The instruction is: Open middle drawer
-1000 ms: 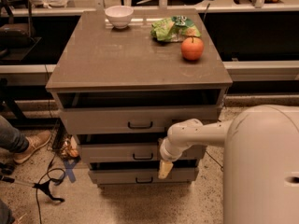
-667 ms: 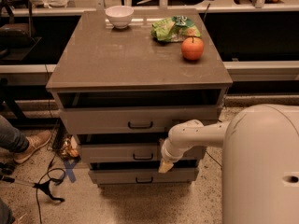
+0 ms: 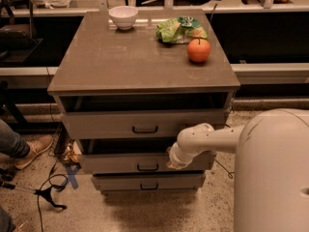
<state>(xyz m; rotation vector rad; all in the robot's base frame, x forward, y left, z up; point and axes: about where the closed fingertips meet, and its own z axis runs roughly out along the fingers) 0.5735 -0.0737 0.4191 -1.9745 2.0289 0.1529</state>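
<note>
A dark gap shows above the middle drawer's front while my gripper is beside the handle, so I will back away, grab the drawer front's top edge (image 3: 163,155) and pull.
The grey-brown cabinet has three drawers. The middle drawer (image 3: 111,163) is wide and shallow, and its small dark bar handle (image 3: 147,167) sits at the centre of its front. A dark gap shows above the front. My gripper (image 3: 170,164) is at the end of the white arm (image 3: 212,139). It is against the middle drawer's front, just right of the handle. The wrist hides most of the gripper.
The top drawer (image 3: 106,124) stands slightly out, and the smaller bottom drawer (image 3: 120,181) sits below. On the cabinet top are a white bowl (image 3: 123,16), a green bag (image 3: 177,29) and an orange (image 3: 199,50). A person's shoe (image 3: 34,150) and cables (image 3: 50,190) are on the floor at the left.
My gripper has partly closed at the middle drawer's front. The middle drawer has come out a little further.
</note>
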